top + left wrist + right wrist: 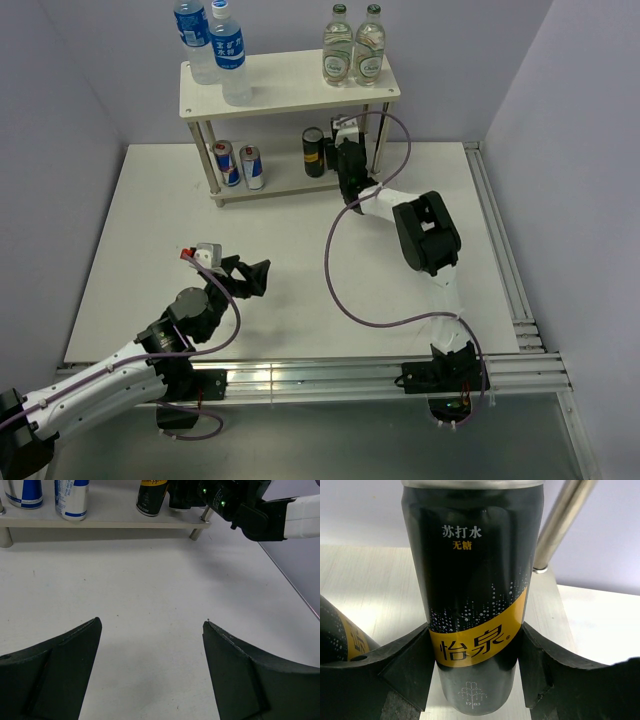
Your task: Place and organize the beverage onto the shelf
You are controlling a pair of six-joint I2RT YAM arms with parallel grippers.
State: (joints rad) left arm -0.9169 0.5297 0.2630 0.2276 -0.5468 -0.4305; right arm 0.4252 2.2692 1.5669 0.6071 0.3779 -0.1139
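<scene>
Next, my right gripper sets the second dark can, now still held at a tilt over the lower board, down between the first dark can and the shelf leg (350, 158).
The cream shelf (290, 90) stands at the back of the table. Two blue-labelled water bottles (212, 45) are on the left of its top board. On the lower board (110, 522) stand two blue-and-silver cans (238, 164) and a dark can with a yellow band (314, 152). My right gripper (475, 630) is shut on a second dark yellow-banded can (472, 580), held at a tilt over the lower board beside the first (335, 635). In the top view the right gripper (347, 158) hides that can. My left gripper (152, 622) hangs open over bare table (250, 272), holding nothing.
Two green-capped bottles (354, 48) stand on the right of the top board. A shelf leg (560, 525) rises just right of the held can. The right arm's cable (335, 270) loops over the table. Walls close in the table on three sides.
</scene>
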